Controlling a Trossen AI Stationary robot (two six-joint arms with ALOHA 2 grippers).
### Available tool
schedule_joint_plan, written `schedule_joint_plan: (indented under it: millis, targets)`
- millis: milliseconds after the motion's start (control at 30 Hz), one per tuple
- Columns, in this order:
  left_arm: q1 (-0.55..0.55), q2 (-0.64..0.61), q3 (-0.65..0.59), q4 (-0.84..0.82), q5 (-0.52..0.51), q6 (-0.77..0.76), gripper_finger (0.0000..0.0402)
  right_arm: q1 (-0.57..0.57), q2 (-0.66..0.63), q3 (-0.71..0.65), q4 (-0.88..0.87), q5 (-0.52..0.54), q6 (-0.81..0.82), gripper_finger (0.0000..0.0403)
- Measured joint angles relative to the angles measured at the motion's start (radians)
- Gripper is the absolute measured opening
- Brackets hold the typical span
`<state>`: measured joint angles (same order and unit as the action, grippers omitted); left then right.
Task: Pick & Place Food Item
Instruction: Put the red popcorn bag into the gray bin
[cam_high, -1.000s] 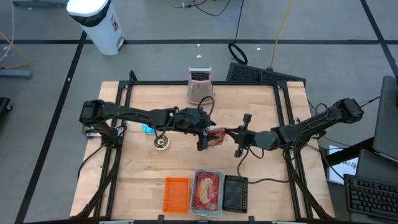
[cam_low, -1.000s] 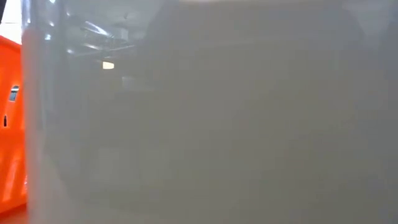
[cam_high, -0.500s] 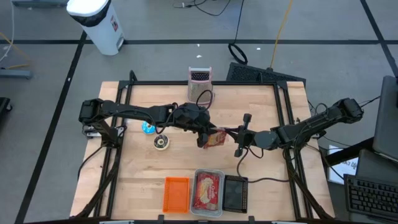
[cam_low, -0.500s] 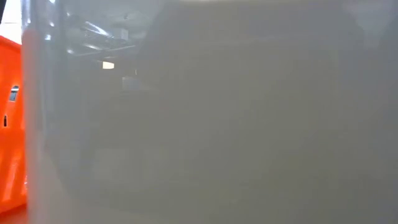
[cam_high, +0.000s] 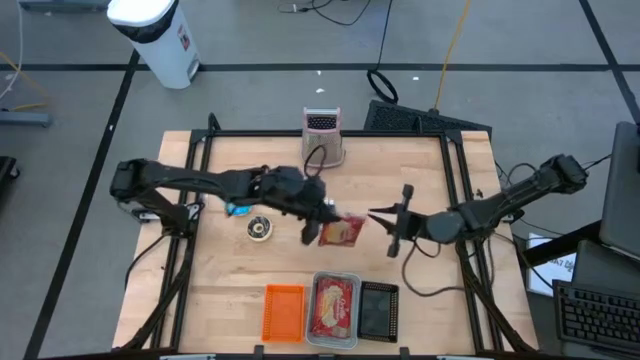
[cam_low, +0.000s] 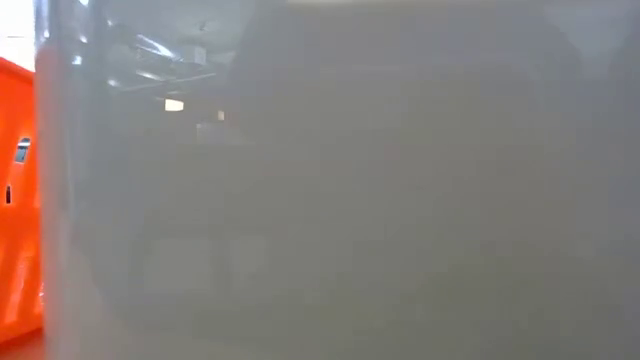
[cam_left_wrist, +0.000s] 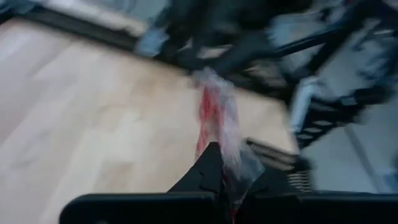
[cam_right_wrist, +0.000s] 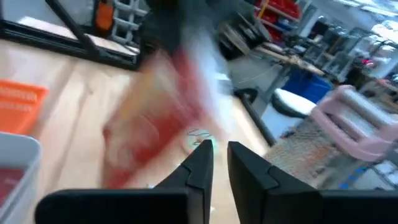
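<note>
The robot's left gripper should release the red food packet on the other red packet (cam_high: 333, 308), between the orange tray and the black tray.
A red food packet in clear wrap (cam_high: 341, 233) hangs over the middle of the table, between my two grippers. My left gripper (cam_high: 318, 228) is at the packet's left end and is shut on it; in the left wrist view the packet (cam_left_wrist: 214, 115) stands edge-on ahead of the gripper (cam_left_wrist: 221, 171). My right gripper (cam_high: 378, 222) stands just right of the packet, with a narrow gap between its fingertips (cam_right_wrist: 216, 163). The packet (cam_right_wrist: 161, 124) is blurred ahead of those fingertips, not between them. My left gripper pinches the packet's clear-wrap end (cam_left_wrist: 227, 160) between its two fingers. The fingers come from the table's left, slanting a little downward. The packet sticks out beyond the fingers toward the right gripper, standing on edge and clear of the tabletop.
A pink-topped metal box grater is at the far edge. A small blue item (cam_high: 237, 207) and a round item (cam_high: 260, 228) lie at the left. Along the near edge sit an orange tray (cam_high: 283, 310), a tray holding another red packet (cam_high: 334, 308) and a black tray (cam_high: 378, 310). A pale wall fills the low view.
My left gripper has shut on the packet's left end, then drawn it up and a little toward the table's left and near edges. My right gripper has let go of the packet and backed off toward the right edge.
</note>
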<state>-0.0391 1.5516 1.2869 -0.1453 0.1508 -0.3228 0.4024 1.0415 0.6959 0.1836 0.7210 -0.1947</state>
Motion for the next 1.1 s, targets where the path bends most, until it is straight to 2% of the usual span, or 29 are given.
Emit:
schedule_joint_plan:
  millis: [167,333,500,700,1100]
  targets:
    - [-0.143,-0.024,0.002,0.039,-0.02,-0.035,0.0003,0.069,-0.077,0.0,-0.062,0.073,0.042,0.0063]
    - [-0.279,0.046,0.0,0.082,-0.077,-0.151,0.0002,0.104,-0.104,0.0,-0.091,0.094,0.068,0.0074]
    - [-0.367,0.116,0.0,0.161,-0.148,-0.208,0.0001,0.118,-0.1,0.0,-0.09,0.091,0.071,0.0072]
    - [-0.391,0.184,-0.001,0.175,-0.176,-0.239,0.0001,0.118,-0.099,0.0,-0.089,0.09,0.083,0.0071]
    - [-0.374,0.275,0.0,0.203,-0.098,-0.344,0.0,0.117,-0.099,0.0,-0.091,0.09,0.07,0.007]
